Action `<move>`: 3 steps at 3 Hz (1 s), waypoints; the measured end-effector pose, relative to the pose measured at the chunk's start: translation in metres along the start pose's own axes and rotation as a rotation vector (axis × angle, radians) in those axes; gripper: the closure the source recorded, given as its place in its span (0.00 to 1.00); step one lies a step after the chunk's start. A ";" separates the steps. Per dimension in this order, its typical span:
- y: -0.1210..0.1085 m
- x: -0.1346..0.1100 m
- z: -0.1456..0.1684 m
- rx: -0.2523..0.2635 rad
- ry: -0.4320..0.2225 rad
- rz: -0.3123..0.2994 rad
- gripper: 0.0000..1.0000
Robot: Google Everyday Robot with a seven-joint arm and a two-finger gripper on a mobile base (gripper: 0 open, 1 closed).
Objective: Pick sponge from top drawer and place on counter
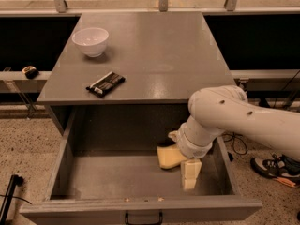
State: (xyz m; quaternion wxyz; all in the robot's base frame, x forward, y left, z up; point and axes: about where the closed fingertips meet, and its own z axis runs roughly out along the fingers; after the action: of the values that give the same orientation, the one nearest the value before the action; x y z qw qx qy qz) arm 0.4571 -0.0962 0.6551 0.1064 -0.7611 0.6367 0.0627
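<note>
My gripper's fingers are on either side of the pale-yellow sponge in the top drawer and will close on the near and far edges (pixel 179 159) of it.
The top drawer (pixel 65 158) is pulled fully out below the counter (pixel 154 50). The pale-yellow sponge (pixel 168 157) lies on the drawer floor at the right of middle. My gripper (pixel 182 154) reaches down into the drawer on the white arm (pixel 234 116) from the right. It is open and straddles the sponge: one pale finger (pixel 190 173) stands in front of it, touching its near edge, and the other finger (pixel 174 136) is behind it. The sponge's right part is hidden by the wrist.
A white bowl (pixel 91 41) stands at the counter's back left. A black bar-shaped packet (pixel 105 83) lies near the counter's front left. The drawer's dark handle (pixel 143 218) is at the bottom edge. A shoe (pixel 276 168) lies on the floor at the right.
</note>
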 end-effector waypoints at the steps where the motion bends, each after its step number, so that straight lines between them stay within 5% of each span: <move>1: -0.005 -0.008 0.017 -0.054 0.011 -0.028 0.00; 3: -0.007 0.001 0.054 -0.142 0.019 -0.038 0.36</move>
State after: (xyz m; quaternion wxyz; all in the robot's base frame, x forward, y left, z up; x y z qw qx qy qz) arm 0.4661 -0.0827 0.6034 0.0474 -0.7792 0.6171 0.0986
